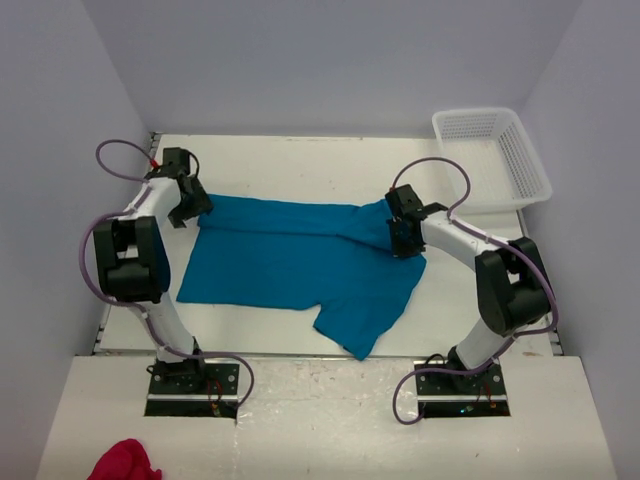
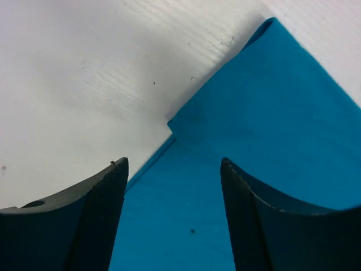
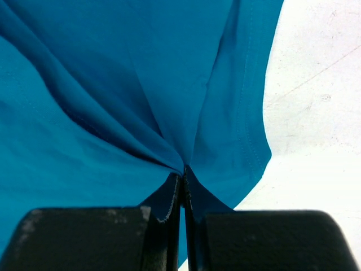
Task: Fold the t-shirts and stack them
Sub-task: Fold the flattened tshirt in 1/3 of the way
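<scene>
Next, I close my left gripper on the teal-blue t-shirt's far edge (image 1: 222, 202) (image 2: 295, 97), just in from the corner farthest from the white basket.
A plain teal-blue t-shirt (image 1: 300, 265) lies spread across the white table (image 1: 300, 165), one sleeve hanging toward the near edge. My left gripper (image 1: 190, 205) is at the shirt's far left corner. In the left wrist view it (image 2: 174, 169) is open, its jaws wide apart over the shirt's edge (image 2: 225, 169), with nothing between them. My right gripper (image 1: 405, 235) is at the shirt's right side. In the right wrist view it (image 3: 183, 180) is shut on a pinch of the shirt's fabric (image 3: 141, 84), and folds radiate from the pinch.
A white plastic basket (image 1: 492, 155) stands at the far right corner of the table. A red cloth (image 1: 125, 463) lies on the near ledge at the lower left. White walls enclose the table on three sides.
</scene>
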Robot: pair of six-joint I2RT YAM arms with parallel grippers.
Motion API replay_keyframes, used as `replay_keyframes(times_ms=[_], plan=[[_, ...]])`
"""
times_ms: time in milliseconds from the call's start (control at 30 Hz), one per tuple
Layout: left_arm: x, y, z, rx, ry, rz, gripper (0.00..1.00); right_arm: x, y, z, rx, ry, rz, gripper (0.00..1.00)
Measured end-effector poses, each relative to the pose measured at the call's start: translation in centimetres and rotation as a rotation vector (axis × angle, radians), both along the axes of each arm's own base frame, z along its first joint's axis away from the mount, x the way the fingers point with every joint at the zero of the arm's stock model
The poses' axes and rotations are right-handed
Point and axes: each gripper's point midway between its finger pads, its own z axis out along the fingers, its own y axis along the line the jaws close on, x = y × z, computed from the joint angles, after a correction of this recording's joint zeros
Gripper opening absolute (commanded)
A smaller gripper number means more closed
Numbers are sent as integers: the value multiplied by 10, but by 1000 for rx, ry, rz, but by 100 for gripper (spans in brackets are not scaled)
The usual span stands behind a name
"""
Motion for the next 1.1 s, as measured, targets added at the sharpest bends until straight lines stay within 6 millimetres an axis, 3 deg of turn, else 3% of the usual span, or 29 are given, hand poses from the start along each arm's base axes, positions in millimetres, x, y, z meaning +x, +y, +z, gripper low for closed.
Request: replay_keyframes(times_ms=[133,167,300,367,433,500,600,667,700,733,767,1000,1100], plan=[[4,-3,43,-9,-126,26,68,-3,2,-2,0,4,-2,10],[9,-4,54,-13,-156,21,68,-3,2,-3,-2,3,-3,18],[43,-20,83,-61,-264,-32,64,-11,-1,-5,-16,8,-18,36],[56,-30,82,-93,-279,-64,62,-11,-2,0,-17,-5,-24,38],[66,-40,70,-121,-268,-92,61,-9,-3,7,-16,-31,-32,69],[69,-49,49,-149,-226,-116,60,-6,-2,17,-8,-55,-38,75],[68,-60,17,-181,-158,-135,56,9,4,33,9,-88,-30,74],[67,-64,-1,-197,-117,-142,51,27,17,44,37,-107,-15,63],[68,-65,-9,-202,-102,-143,50,38,24,49,55,-118,-6,50],[68,-66,-15,-205,-91,-144,48,47,32,52,80,-125,7,8],[69,-66,-19,-206,-83,-143,45,56,40,54,103,-131,25,0],[77,-65,-22,-203,-88,-145,31,108,96,53,257,-95,94,0],[78,-65,-21,-202,-91,-144,25,116,106,41,275,-64,106,0]])
